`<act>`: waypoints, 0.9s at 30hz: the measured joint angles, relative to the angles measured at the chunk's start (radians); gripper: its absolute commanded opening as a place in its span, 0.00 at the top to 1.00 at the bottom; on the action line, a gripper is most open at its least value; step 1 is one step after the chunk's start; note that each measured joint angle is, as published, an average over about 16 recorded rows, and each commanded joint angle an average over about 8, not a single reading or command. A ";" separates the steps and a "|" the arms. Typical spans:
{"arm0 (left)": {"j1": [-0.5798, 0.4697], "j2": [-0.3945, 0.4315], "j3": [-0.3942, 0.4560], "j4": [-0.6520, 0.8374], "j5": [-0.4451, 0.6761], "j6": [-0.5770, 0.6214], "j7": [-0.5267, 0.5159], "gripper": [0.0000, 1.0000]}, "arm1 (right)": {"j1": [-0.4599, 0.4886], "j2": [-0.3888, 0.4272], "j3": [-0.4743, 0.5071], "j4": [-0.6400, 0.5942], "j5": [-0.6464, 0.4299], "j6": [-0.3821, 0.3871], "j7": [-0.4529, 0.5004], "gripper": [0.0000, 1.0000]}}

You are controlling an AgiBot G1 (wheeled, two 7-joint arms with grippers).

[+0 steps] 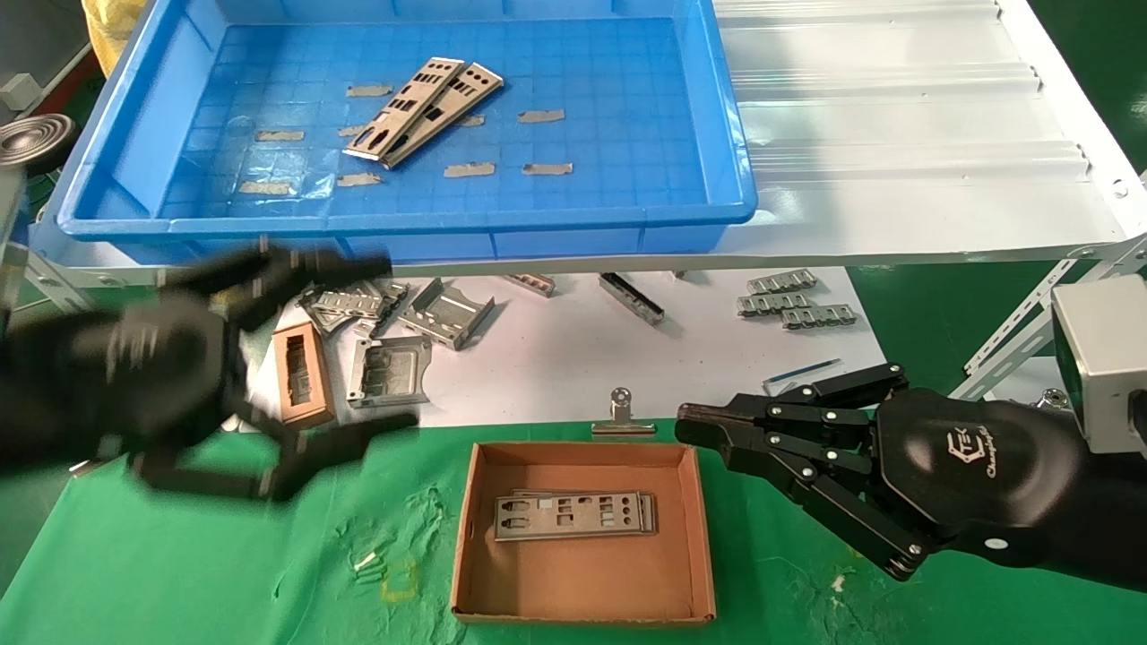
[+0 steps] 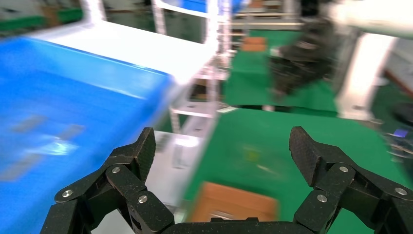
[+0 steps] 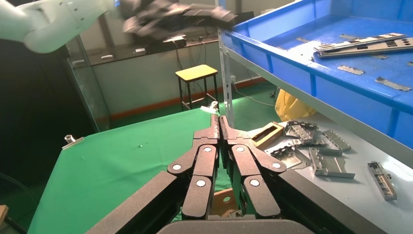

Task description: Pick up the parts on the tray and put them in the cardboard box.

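My left gripper closes next across the middle of the top punched plate [image 1: 409,103], which overlaps the other plate in the blue tray.
Two silver-grey punched plates [image 1: 423,111] lie overlapped on the floor of the blue tray [image 1: 627,219] at the back; they also show in the right wrist view [image 3: 363,44]. The cardboard box [image 1: 690,537] sits on the green mat at the front and holds more plates [image 1: 573,515]. My left gripper [image 1: 390,345] is open and empty, blurred, in the air at the left between the tray's front edge and the box. In its own view its fingertips [image 2: 139,146] stand wide apart over the box [image 2: 234,207]. My right gripper [image 1: 685,428] is shut and empty, just right of the box's far corner.
Bent metal brackets [image 1: 444,313], a brown frame block [image 1: 302,372] and small grey parts [image 1: 793,300] lie on the white surface below the tray. A binder clip [image 1: 620,417] lies at the box's far edge. Tan tape strips [image 1: 542,116] lie in the tray.
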 measured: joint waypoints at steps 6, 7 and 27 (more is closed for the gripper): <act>-0.232 0.116 0.069 0.218 0.157 -0.076 -0.022 0.00 | 0.000 0.000 0.000 0.000 0.000 0.000 0.000 1.00; -0.272 0.141 0.083 0.267 0.185 -0.090 -0.022 0.00 | 0.000 0.000 0.000 0.000 0.000 0.000 0.000 1.00; -0.688 0.524 0.237 1.047 0.505 -0.448 0.014 0.00 | 0.000 0.000 0.000 0.000 0.000 0.000 0.000 0.57</act>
